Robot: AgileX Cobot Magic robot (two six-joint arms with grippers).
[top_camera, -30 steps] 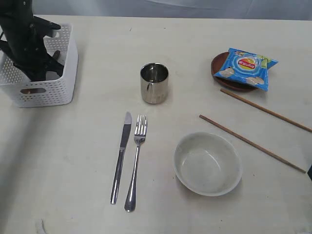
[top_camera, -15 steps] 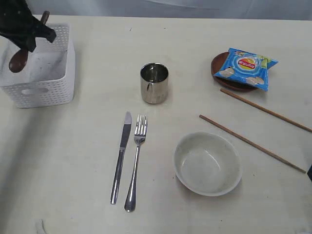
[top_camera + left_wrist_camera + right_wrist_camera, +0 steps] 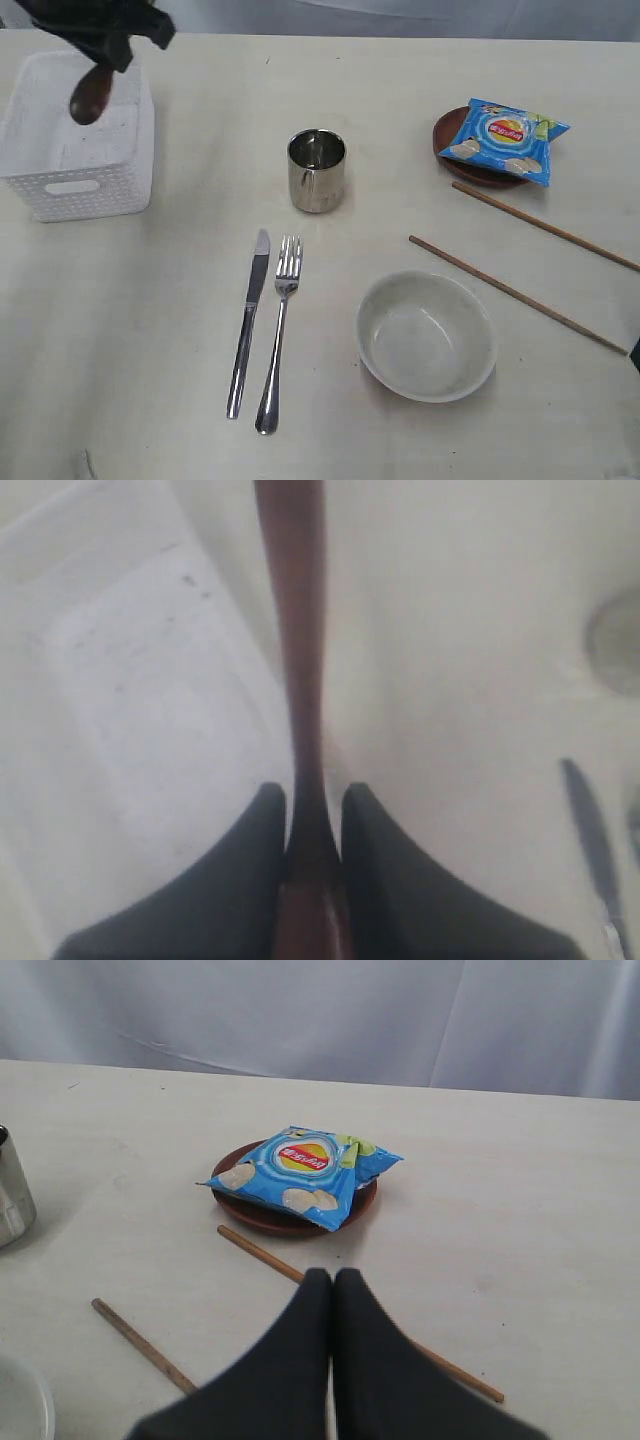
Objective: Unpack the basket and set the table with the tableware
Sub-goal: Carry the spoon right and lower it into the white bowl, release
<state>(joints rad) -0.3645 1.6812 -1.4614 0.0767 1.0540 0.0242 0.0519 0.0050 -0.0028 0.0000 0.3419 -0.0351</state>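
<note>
The robot's left gripper will release the reddish-brown wooden spoon inside the off-white bowl [image 3: 432, 316], with the spoon's handle leaning over the bowl's rim.
My left gripper [image 3: 112, 48] is shut on the handle of the reddish-brown wooden spoon [image 3: 90, 97], which hangs bowl-down above the white basket [image 3: 75, 190]. In the left wrist view the spoon handle [image 3: 295, 630] runs out from between the black fingers [image 3: 250, 850] of that gripper [image 3: 313, 792], over the basket's bare floor [image 3: 130, 700]. On the table [image 3: 150, 350] lie the steel cup [image 3: 317, 170], knife [image 3: 248, 320], fork [image 3: 280, 330], off-white bowl [image 3: 427, 335] and two chopsticks [image 3: 515, 293], [image 3: 545, 225]. My right gripper [image 3: 333, 1278] is shut and empty, just above one chopstick [image 3: 260, 1252].
A blue chip bag [image 3: 505, 138] lies on the dark brown plate [image 3: 470, 168] at the far right, also seen in the right wrist view as bag [image 3: 300, 1170] on plate [image 3: 255, 1215]. A pale curtain backs the table.
The left gripper has risen out of the basket with the spoon and moved to the right and toward the far edge. Nothing else on the table has moved.
</note>
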